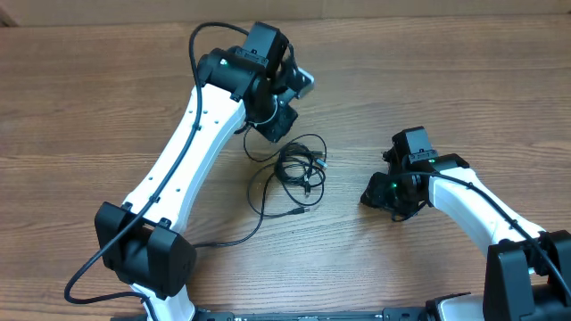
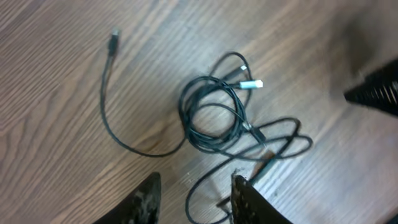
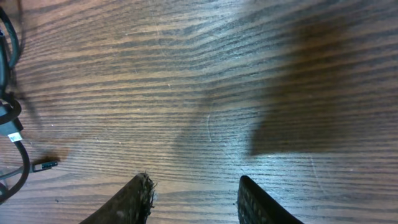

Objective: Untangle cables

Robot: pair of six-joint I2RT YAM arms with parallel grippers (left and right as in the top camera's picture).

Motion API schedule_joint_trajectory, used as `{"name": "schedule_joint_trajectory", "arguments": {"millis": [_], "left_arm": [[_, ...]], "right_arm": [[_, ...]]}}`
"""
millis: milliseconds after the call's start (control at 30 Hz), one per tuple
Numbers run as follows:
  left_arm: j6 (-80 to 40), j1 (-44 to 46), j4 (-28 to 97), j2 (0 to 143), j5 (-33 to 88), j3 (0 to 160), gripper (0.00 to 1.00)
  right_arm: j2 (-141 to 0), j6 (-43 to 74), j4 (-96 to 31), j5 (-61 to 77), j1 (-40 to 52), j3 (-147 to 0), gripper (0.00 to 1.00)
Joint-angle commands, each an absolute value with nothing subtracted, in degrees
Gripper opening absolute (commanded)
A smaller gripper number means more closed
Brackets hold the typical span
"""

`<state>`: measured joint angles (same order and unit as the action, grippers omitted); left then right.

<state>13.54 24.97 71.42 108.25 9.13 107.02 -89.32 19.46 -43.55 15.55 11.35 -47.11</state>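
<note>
My left gripper will next move to the coil's side (image 1: 282, 162) (image 2: 191, 130) opposite the pale plug and grab the bunched cables there.
The cables (image 1: 299, 169) lie in a tangled pile of thin black cords at the table's middle. In the left wrist view the cables (image 2: 214, 115) form a loose coil with a pale plug (image 2: 252, 84), and one long strand runs out to a small plug (image 2: 114, 37). My left gripper (image 1: 275, 125) hovers just behind the pile. Its jaws (image 2: 196, 190) are open, and a thin loop of cord lies on the table between them, not pinched. My right gripper (image 1: 373, 193) sits to the right of the pile, open (image 3: 193, 196) over bare wood, with nothing between its fingers.
The wooden table (image 1: 464, 80) stretches all around the pile. A thick black arm cable (image 1: 214, 31) arcs over the left arm. In the right wrist view, cords (image 3: 9, 124) and a small loose plug (image 3: 45, 165) show at the left edge.
</note>
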Motion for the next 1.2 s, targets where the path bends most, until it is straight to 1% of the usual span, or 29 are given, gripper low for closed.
{"name": "schedule_joint_trajectory", "arguments": {"millis": [0, 167, 200, 233, 333, 433, 700, 800, 867, 1167], "left_arm": [[5.78, 24.67, 70.91, 111.37, 7.07, 108.05, 0.37], [3.14, 24.80, 72.53, 116.68, 7.64, 108.05, 0.34], [2.96, 24.80, 73.03, 117.84, 8.38, 108.05, 0.32], [2.96, 24.80, 74.41, 120.42, 11.20, 108.05, 0.27], [2.96, 24.77, 76.62, 124.14, 15.46, 108.05, 0.27], [2.50, 24.80, 78.61, 127.39, 17.02, 108.05, 0.26], [1.34, 24.77, 79.61, 131.83, 16.88, 108.05, 0.31], [-4.49, 24.80, 77.23, 131.85, 8.82, 108.05, 0.31], [-6.04, 24.80, 75.42, 131.90, 6.35, 108.05, 0.31], [-6.04, 24.80, 70.39, 131.90, 6.50, 108.05, 0.32]], "right_arm": [[-89.56, 19.75, -43.42, 15.03, 11.53, -46.81, 0.43], [-89.56, 19.75, -43.40, 15.03, 11.53, -46.81, 0.43], [-89.56, 19.75, -43.40, 15.03, 11.51, -46.81, 0.43], [-89.56, 19.75, -43.42, 15.03, 11.53, -46.81, 0.43], [-89.56, 19.75, -43.42, 15.03, 11.53, -46.81, 0.43], [-89.56, 19.75, -43.42, 15.03, 11.53, -46.81, 0.43], [-89.56, 19.75, -43.44, 15.05, 11.53, -46.81, 0.43], [-89.56, 19.75, -43.42, 15.03, 11.53, -46.81, 0.43], [-89.56, 19.75, -43.40, 15.03, 11.53, -46.81, 0.43], [-89.56, 19.75, -43.42, 15.03, 11.53, -46.81, 0.43]]}}
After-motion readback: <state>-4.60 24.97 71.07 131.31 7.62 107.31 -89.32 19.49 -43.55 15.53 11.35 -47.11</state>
